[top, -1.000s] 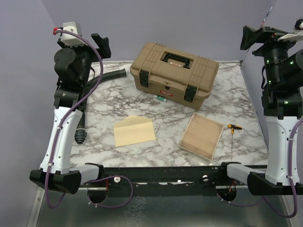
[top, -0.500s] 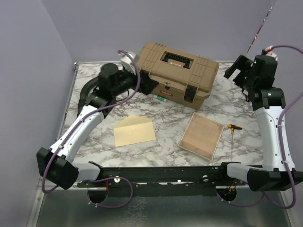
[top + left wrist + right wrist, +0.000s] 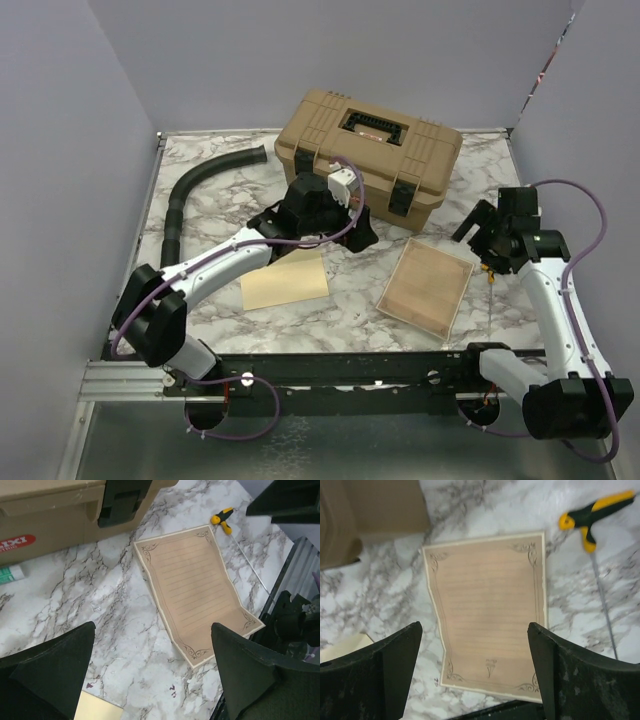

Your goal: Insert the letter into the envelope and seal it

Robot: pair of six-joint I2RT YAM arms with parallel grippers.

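Note:
Next, my left gripper moves to the letter and closes on its edge (image 3: pixel 381 303) (image 3: pixel 184 655) that faces the envelope, near its near corner.
The letter (image 3: pixel 425 290), a brownish lined sheet with a pale ornate border, lies flat at the front right of the marble table. It also shows in the left wrist view (image 3: pixel 195 587) and the right wrist view (image 3: pixel 490 615). The pale yellow envelope (image 3: pixel 285 280) lies flat to its left, partly under my left arm; only a corner shows in the left wrist view (image 3: pixel 97 712) and the right wrist view (image 3: pixel 342 647). My left gripper (image 3: pixel 360 238) (image 3: pixel 152 680) is open and empty, above the table between envelope and letter. My right gripper (image 3: pixel 478 235) (image 3: pixel 475 670) is open and empty, above the letter's far right.
A tan toolbox (image 3: pixel 370 150) stands at the back centre, with a green-and-white tube (image 3: pixel 10 574) at its front. A yellow-handled screwdriver (image 3: pixel 493 270) (image 3: pixel 590 515) lies right of the letter. A black hose (image 3: pixel 185 200) curves along the left side.
Both arms have swung down from raised poses towards the table's middle. My left gripper now hangs between envelope and letter, my right one near the letter. The papers have not moved.

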